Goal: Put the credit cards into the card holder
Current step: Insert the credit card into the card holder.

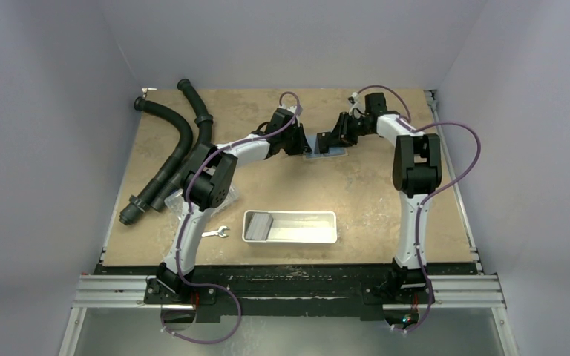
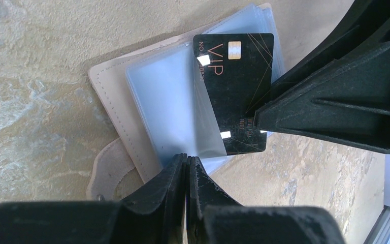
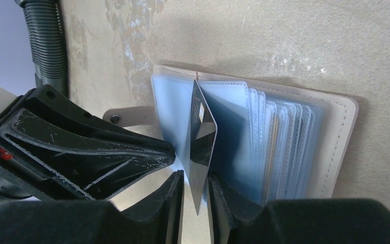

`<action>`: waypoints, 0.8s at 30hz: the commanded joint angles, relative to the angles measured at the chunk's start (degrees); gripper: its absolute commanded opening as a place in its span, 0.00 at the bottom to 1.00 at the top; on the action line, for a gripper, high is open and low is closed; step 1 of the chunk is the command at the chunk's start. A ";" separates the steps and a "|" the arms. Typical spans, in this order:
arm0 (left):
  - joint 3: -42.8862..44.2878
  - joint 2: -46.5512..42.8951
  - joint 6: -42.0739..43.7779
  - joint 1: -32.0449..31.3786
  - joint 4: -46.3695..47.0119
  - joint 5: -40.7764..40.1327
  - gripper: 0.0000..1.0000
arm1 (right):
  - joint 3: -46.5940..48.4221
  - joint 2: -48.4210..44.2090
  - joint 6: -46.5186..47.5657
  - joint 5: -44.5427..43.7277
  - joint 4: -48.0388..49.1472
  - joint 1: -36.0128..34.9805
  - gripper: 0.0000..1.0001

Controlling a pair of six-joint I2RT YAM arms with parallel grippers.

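Next, I close my right gripper at the card's near end (image 2: 249, 144) and push the black credit card deeper, because it sticks far out of the sleeve.
The card holder (image 1: 326, 153) lies open on the far middle of the table, beige outside (image 2: 112, 96) with clear blue sleeves (image 3: 284, 137). A black credit card (image 2: 238, 86) marked VIP stands partly slid into one sleeve. My left gripper (image 2: 187, 160) is shut on the lower edge of that sleeve. My right gripper (image 3: 196, 177) straddles the card's (image 3: 201, 137) near corner, jaws slightly apart with a gap on each side. In the top view both grippers (image 1: 300, 147) (image 1: 329, 141) meet over the holder. More grey cards (image 1: 258, 225) lie in the tray.
A long white tray (image 1: 304, 237) sits near the front centre, with a silver wrench (image 1: 216, 232) to its left. Black corrugated hoses (image 1: 174, 144) and a clear box (image 1: 165, 199) fill the left side. The holder's snap strap (image 2: 106, 173) sticks out beside my left fingers.
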State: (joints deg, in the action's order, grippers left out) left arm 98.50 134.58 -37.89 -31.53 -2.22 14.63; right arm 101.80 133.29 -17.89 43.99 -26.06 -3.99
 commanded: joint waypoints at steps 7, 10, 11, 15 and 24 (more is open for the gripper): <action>-1.55 0.61 0.92 0.88 -1.19 -0.76 0.07 | -5.13 -3.20 -3.03 -5.19 7.41 -0.19 0.08; -1.69 0.55 1.03 0.93 -1.27 -0.75 0.06 | -3.08 -2.23 -2.61 -4.24 5.50 -0.21 0.00; -1.77 0.51 1.18 0.94 -1.29 -0.85 0.06 | -2.92 -2.36 -2.43 -4.18 5.26 -0.22 0.00; -1.87 0.50 1.40 1.03 -1.47 -1.09 0.06 | 0.52 -1.26 -0.38 -3.10 -0.25 -0.01 0.00; -1.56 0.68 1.39 1.03 -1.38 -0.55 0.06 | 6.77 1.26 1.40 -4.14 -10.44 0.03 0.00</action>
State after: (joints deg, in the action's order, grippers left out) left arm 98.00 134.58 -37.89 -31.29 -1.30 15.42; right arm 106.24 134.30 -17.96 41.28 -31.77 -4.08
